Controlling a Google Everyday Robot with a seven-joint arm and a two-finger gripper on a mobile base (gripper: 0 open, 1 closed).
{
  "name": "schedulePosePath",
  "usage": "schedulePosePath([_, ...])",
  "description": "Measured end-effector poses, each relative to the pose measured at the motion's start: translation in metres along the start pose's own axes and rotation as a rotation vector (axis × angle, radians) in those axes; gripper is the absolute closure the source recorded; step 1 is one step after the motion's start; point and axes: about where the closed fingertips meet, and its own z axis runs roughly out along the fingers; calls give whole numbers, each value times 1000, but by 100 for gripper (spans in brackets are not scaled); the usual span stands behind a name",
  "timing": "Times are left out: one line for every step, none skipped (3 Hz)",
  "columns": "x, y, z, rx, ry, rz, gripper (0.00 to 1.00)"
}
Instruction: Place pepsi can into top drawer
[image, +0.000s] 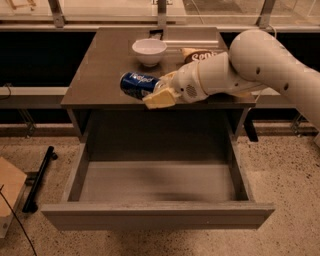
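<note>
The blue pepsi can will go on the middle of the pale grey bottom (167, 172) of the open top drawer.
The blue pepsi can (136, 84) with white lettering lies on its side in my gripper (156, 91), which is shut on it. The can hangs just above the front edge of the table top, over the back of the open top drawer (157, 214). The drawer is pulled far out and shows a pale grey floor with nothing in it. My white arm reaches in from the right.
A white bowl (149, 51) stands on the brown table (95, 70) behind the can. A brown-and-yellow chip bag (200, 53) lies to its right, partly behind my arm. A black bar (39, 179) lies on the speckled floor at left.
</note>
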Motion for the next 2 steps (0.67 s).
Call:
schedulePosePath([37,38,-41,-52,13,-2,100])
schedulePosePath([75,72,-58,-109,44,28,100])
